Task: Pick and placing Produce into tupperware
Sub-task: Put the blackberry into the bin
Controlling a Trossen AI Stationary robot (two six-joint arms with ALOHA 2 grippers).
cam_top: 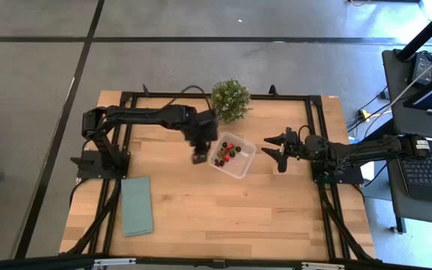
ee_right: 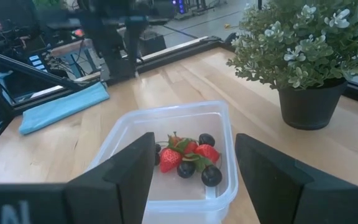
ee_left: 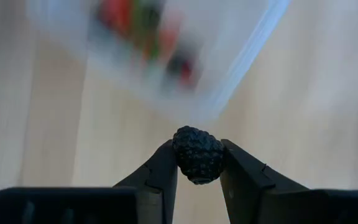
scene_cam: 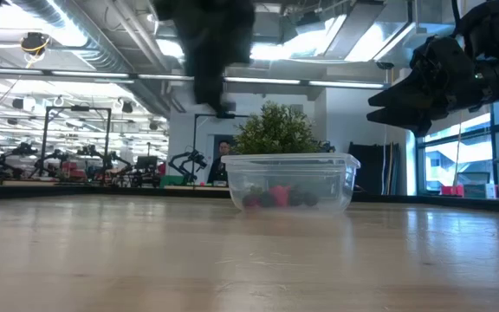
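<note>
Next, I let go of the blackberry, now held above the table off the tupperware's edge, with my left gripper between the red strawberries (cam_top: 229, 152) (ee_left: 146, 22) in the middle of the tupperware's fruit.
A clear rectangular tupperware (cam_top: 232, 157) (scene_cam: 291, 182) (ee_right: 166, 134) stands on the table's middle, holding red strawberries and dark berries (ee_right: 191, 158) on its floor. My left gripper (cam_top: 199, 154) (scene_cam: 210, 78) hangs above the table just off the tupperware's left edge, shut on a dark blackberry (ee_left: 197, 154). In the left wrist view the tupperware (ee_left: 229, 81) shows blurred beyond the berry. My right gripper (cam_top: 279, 149) (ee_right: 194, 168) is open, raised beside the tupperware's right edge and pointing at it. My left gripper pinches the blackberry (ee_left: 197, 155) by its two sides between the free ends of its fingers (ee_left: 163, 171). The berry is lifted clear of the table. The fingers point down from above.
A bushy green potted plant (cam_top: 229, 99) (ee_right: 300, 56) stands just behind the tupperware toward the far edge. A flat teal cloth (cam_top: 136, 205) (ee_right: 64, 106) lies near the table's left near corner. Bare wood stretches across the near half of the table (cam_top: 246, 217).
</note>
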